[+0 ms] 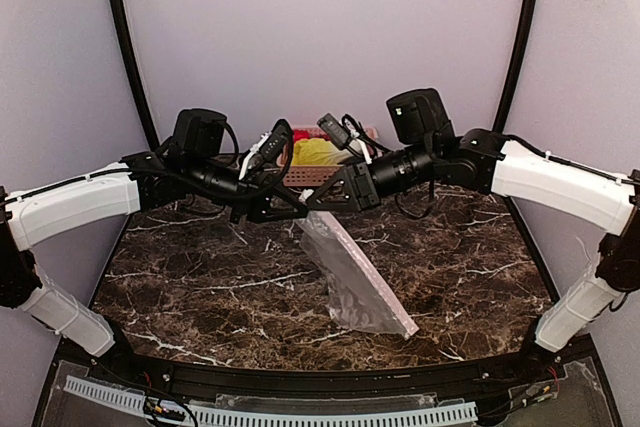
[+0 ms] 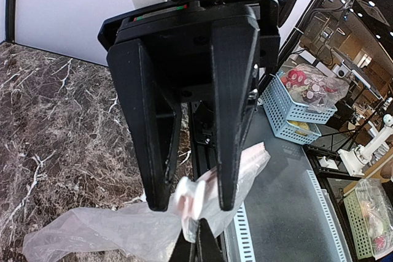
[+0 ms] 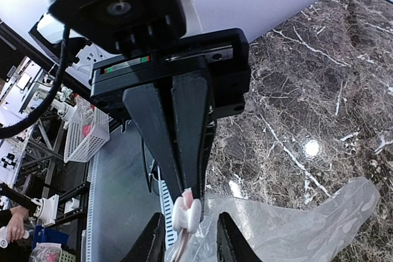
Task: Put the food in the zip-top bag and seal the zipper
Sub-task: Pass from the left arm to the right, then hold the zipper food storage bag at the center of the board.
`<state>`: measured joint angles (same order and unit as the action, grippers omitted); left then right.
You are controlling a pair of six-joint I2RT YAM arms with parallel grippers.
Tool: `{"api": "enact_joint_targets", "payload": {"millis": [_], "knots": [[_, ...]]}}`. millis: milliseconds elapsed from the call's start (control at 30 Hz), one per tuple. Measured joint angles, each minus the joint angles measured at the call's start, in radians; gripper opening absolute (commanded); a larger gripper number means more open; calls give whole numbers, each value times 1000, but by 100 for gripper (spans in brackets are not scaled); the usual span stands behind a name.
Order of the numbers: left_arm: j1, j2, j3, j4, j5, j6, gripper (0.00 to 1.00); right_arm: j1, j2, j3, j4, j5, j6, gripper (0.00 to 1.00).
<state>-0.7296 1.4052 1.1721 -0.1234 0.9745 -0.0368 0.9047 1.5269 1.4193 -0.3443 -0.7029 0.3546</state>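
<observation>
The white slider is tilted between the open fingers of my right gripper, so that gripper should pinch it while my left gripper opens and takes hold again of the zipper edge (image 2: 191, 225).
The clear dotted zip-top bag (image 1: 360, 277) hangs slanting from the two gripper tips down to the marble table, and it looks flat. My left gripper (image 1: 298, 210) is shut on the bag's pink zipper (image 2: 249, 156) edge, right beside a white slider (image 3: 186, 213). My right gripper (image 3: 187, 219) faces it, open, its fingers either side of that slider (image 2: 191, 197) with gaps showing. The left gripper (image 2: 198, 231) shows as a shut wedge at the bottom of the left wrist view. Yellow-green food (image 1: 315, 152) lies in the pink basket (image 1: 305, 177) behind the arms.
The dark marble table (image 1: 200, 287) stretches under the bag. A white slotted strip (image 1: 300, 412) runs along the near edge. Both forearms cross in front of the basket. Grey curtain walls close the back and sides.
</observation>
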Motion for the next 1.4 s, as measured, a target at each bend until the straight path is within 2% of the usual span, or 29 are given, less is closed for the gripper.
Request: {"api": "enact_joint_targets", "payload": {"millis": [267, 433, 633, 700, 733, 800, 933, 1067, 1133, 1233, 1267, 1333, 1400], "knots": [[0, 0, 0, 0, 0, 0, 1, 1, 14, 14, 0, 10, -2, 25], [0, 0, 0, 0, 0, 0, 1, 1, 14, 24, 0, 19, -6, 20], [-2, 0, 0, 0, 0, 0, 1, 1, 14, 26, 1, 23, -14, 1], [-2, 0, 0, 0, 0, 0, 9, 1, 14, 27, 0, 23, -10, 0], [-2, 0, 0, 0, 0, 0, 23, 1, 14, 27, 0, 24, -10, 0], [-3, 0, 0, 1, -1, 4, 43, 1, 14, 27, 0, 23, -15, 0], [-4, 0, 0, 6, -4, -24, 51, 1, 14, 27, 0, 22, -16, 0], [-4, 0, 0, 29, -3, -48, 52, 2, 14, 28, 0, 16, -17, 0], [-4, 1, 0, 45, -2, -60, 44, 3, 14, 28, 0, 13, -17, 0], [-4, 2, 0, 59, 2, -81, 29, 8, 14, 28, 0, 8, -19, 0], [-4, 2, 0, 65, 4, -85, 27, 9, 14, 28, 1, 7, -20, 0], [-4, 5, 0, 75, 7, -90, 26, 11, 14, 28, 1, 7, -20, 0], [-4, 8, 0, 82, 13, -95, 32, 11, 14, 28, 0, 8, -21, 0]]}}
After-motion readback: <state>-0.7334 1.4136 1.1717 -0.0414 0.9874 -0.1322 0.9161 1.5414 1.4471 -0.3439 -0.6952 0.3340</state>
